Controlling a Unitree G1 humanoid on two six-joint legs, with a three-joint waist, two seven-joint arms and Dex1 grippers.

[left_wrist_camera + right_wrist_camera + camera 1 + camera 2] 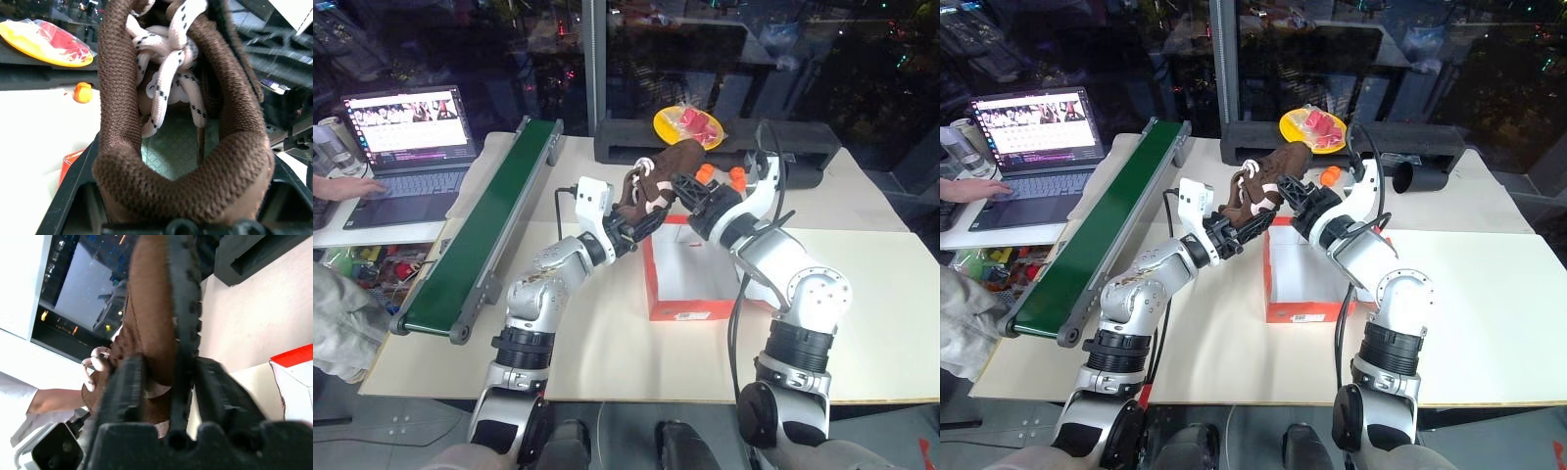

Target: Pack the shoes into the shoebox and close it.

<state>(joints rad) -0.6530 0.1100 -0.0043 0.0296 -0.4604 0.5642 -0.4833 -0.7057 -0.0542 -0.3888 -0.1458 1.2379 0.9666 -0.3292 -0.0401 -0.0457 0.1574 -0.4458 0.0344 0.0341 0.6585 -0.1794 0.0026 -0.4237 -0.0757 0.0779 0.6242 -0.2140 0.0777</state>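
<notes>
The brown shoe, now hanging over the shoebox's back edge, will be let go by my right gripper on the shoebox's white bottom [710, 270], just behind the label on the shoebox's front side.
A dark brown shoe [663, 164] with white laces hangs in the air over the back edge of the shoebox [690, 294]. The shoebox is red-orange with a white inside and stands open on the table. My left gripper [641, 217] is shut on the shoe's opening end from the left; in the left wrist view the shoe's collar [122, 98] sits between its fingers. My right gripper [681, 188] reaches in from the right and is shut on the shoe's side and sole [149, 308]. The inside of the box looks empty from here.
A green conveyor belt [489, 215] runs along the table's left side. Beyond it, a person's hand [352, 186] rests at an open laptop [406, 137]. At the back, a yellow plate [688, 125] sits on a black foam tray [803, 142], with small orange balls [737, 176] near it.
</notes>
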